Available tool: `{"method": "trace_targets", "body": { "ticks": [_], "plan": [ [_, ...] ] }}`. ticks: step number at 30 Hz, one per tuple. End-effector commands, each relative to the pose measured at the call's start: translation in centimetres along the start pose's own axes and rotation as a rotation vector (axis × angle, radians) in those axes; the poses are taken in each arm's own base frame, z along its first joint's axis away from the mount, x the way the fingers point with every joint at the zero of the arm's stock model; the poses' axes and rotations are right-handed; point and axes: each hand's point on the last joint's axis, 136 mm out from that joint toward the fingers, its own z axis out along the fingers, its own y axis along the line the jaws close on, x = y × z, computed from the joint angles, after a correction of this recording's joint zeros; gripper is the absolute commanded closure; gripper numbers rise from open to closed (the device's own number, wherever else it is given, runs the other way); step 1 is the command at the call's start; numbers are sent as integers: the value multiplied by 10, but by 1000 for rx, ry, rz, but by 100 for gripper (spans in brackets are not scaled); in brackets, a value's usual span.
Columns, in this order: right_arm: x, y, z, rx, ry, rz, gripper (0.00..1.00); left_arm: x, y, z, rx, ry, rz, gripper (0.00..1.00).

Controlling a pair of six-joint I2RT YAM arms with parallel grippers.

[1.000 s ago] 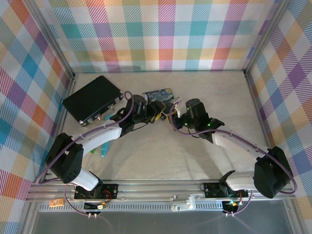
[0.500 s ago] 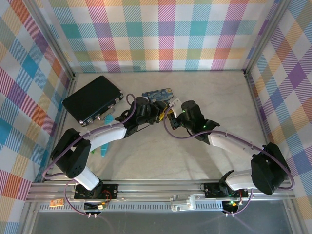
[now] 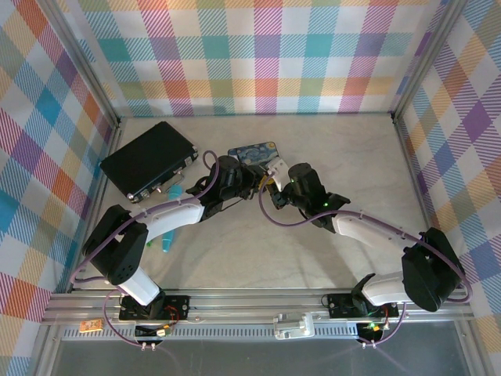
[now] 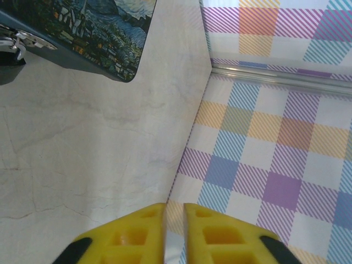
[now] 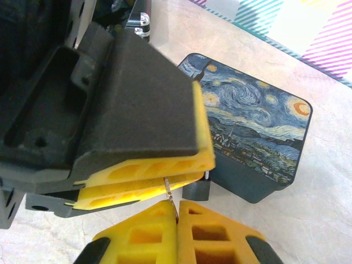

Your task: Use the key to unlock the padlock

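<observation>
The key is slanted in my right gripper's fingers. My left gripper should hold the key's blade still while my right gripper opens and takes the key's head (image 5: 176, 213).
In the right wrist view my right gripper (image 5: 177, 202) is shut on the key (image 5: 172, 193), a thin grey sliver that sticks up out of its yellow fingertips. The key's upper end sits in the narrow slit between the left gripper's yellow fingers (image 5: 148, 165), which come in from the left and are closed on it. Just right of the key, the padlock (image 5: 197, 191) hangs by its small dark body at the front of the Starry Night tin (image 5: 253, 132). From above, the left gripper (image 3: 257, 182) and right gripper (image 3: 272, 186) meet tip to tip in front of the tin (image 3: 252, 151). In its own view the left gripper (image 4: 174, 206) shows a narrow slit.
A black case (image 3: 149, 159) lies at the back left. A light-blue pen-like stick (image 3: 168, 244) rests beside the left arm. The plaid walls (image 3: 266, 55) close in the back and both sides. The tin's corner (image 4: 104, 33) shows at the upper left of the left wrist view.
The left gripper's jaws have closed from about half open to a narrow slit. Both grippers have drawn together in front of the tin, the right one shifting left.
</observation>
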Motion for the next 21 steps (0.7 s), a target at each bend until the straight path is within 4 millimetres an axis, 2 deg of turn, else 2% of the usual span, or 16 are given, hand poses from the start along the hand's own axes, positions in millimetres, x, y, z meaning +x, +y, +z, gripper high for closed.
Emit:
{"method": "trace_targets", "body": {
  "ticks": [1, 6, 9, 12, 17, 21],
  "plan": [
    [5, 1, 0, 13, 2, -32, 100, 2, 4, 3, 2, -1, 6, 89],
    [3, 2, -3, 7, -8, -27, 100, 2, 5, 5, -2, -1, 9, 100],
    [-3, 3, -8, -1, -25, 4, 99, 2, 2, 6, 2, -2, 41, 100],
    [-6, -4, -14, -2, -35, 120, 76, -2, -6, 6, 19, 3, 134, 100],
    [-15, -25, -34, -92, -98, 367, 61, -12, -22, 3, 74, 5, 265, 100],
    [-14, -44, -43, -151, -109, 552, 56, -12, -38, -4, 122, 8, 412, 100]
  ]
}}
